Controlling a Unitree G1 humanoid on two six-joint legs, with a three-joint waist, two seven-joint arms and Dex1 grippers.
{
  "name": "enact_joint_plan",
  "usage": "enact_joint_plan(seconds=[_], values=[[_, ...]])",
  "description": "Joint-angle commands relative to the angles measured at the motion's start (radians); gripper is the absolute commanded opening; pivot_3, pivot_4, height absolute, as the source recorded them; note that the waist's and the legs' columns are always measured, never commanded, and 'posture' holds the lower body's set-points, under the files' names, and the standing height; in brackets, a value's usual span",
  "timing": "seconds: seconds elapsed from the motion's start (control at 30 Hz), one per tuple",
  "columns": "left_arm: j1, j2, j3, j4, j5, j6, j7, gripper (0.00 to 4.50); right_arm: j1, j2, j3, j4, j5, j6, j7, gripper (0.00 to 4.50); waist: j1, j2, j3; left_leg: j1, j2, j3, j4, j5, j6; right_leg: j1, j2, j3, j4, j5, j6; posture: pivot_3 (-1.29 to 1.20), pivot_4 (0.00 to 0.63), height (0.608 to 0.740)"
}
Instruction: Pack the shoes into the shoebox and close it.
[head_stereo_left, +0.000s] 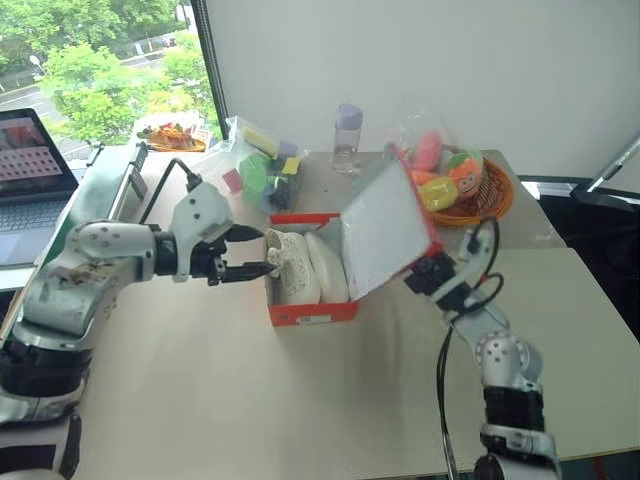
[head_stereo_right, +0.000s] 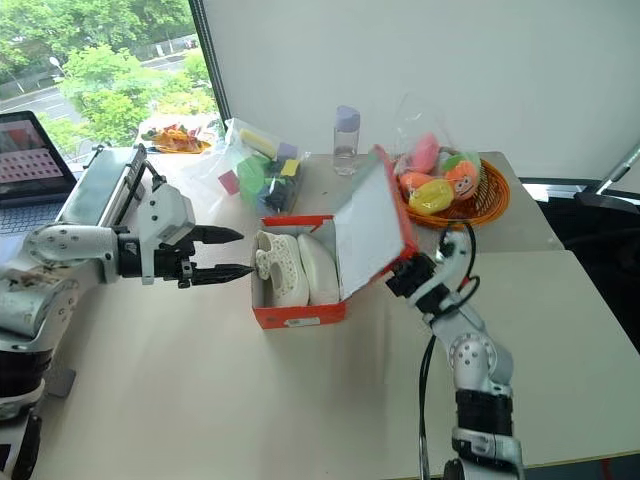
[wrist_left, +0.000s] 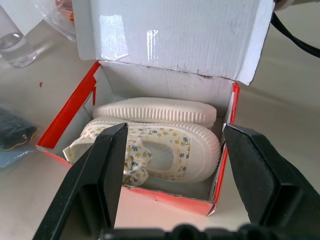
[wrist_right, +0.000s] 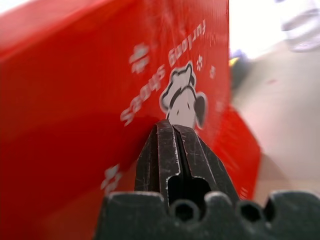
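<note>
My right gripper will push the lid, which now leans raised, so that it lies flat across the open shoebox (head_stereo_left: 305, 256), above both of the cream shoes.
The red-orange shoebox (head_stereo_left: 312, 312) stands in the middle of the table with both cream shoes inside. One shoe (wrist_left: 160, 150) lies on its side with its bow showing, and the other shoe (wrist_left: 155, 111) lies on its side by the right wall. The lid (head_stereo_left: 380, 235) is raised and leans away from the box, white side toward the shoes. My left gripper (head_stereo_left: 265, 250) is open at the box's left end, its fingers level with the near shoe and holding nothing. My right gripper (wrist_right: 167, 125) is shut, with its tips against the lid's red outer face by the cartoon dog.
An orange basket (head_stereo_left: 500, 200) of toys stands behind the lid at the back right. Also at the back of the table are a clear bottle (head_stereo_left: 347, 135) and a plastic bag of toys (head_stereo_left: 262, 170). A laptop (head_stereo_left: 30, 160) sits far left.
</note>
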Motion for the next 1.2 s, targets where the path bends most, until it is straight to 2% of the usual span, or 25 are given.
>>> enact_joint_plan(seconds=[0.03, 0.3, 0.63, 0.97, 1.2], values=[[0.047, 0.033, 0.098, -0.077, -0.022, 0.03, 0.038, 3.19, -0.06, -0.035, 0.062, -0.027, -0.027, 0.052, 0.033, 0.03, 0.001, 0.0, 0.0, 0.0, 0.0, 0.0, 0.0, 0.0, 0.0, 0.0, 0.0, 0.0, 0.0, 0.0, 0.0, 0.0, 0.15, 0.74], [0.195, 0.042, 0.228, -0.219, -0.075, 0.119, 0.12, 3.19, -0.193, -0.067, 0.236, 0.048, -0.141, 0.096, 0.13, 0.03, -0.002, 0.0, 0.0, 0.0, 0.0, 0.0, 0.0, 0.0, 0.0, 0.0, 0.0, 0.0, 0.0, 0.0, 0.0, 0.0, 0.15, 0.74], [0.323, 0.036, 0.329, -0.33, -0.123, 0.184, 0.194, 3.19, -0.415, 0.019, 0.41, 0.335, -0.338, -0.028, 0.314, 0.03, -0.009, 0.0, 0.0, 0.0, 0.0, 0.0, 0.0, 0.0, 0.0, -0.001, 0.0, -0.001, 0.0, 0.0, -0.001, 0.0, 0.15, 0.74], [0.443, 0.006, 0.349, -0.366, -0.101, 0.17, 0.282, 3.19, -0.72, 0.119, 0.45, 0.752, -0.539, -0.281, 0.443, 0.03, -0.01, 0.001, 0.001, 0.0, 0.001, 0.0, 0.0, 0.0, 0.0, -0.001, 0.0, -0.001, 0.001, 0.0, -0.001, 0.0, 0.15, 0.74], [0.534, -0.041, 0.395, -0.401, -0.082, 0.161, 0.343, 3.19, -0.814, 0.169, 0.436, 1.043, -0.653, -0.475, 0.471, 0.03, -0.011, 0.001, 0.001, 0.0, 0.001, 0.0, -0.001, 0.0, -0.001, -0.001, -0.001, -0.003, 0.001, 0.001, -0.002, 0.0, 0.15, 0.74]])
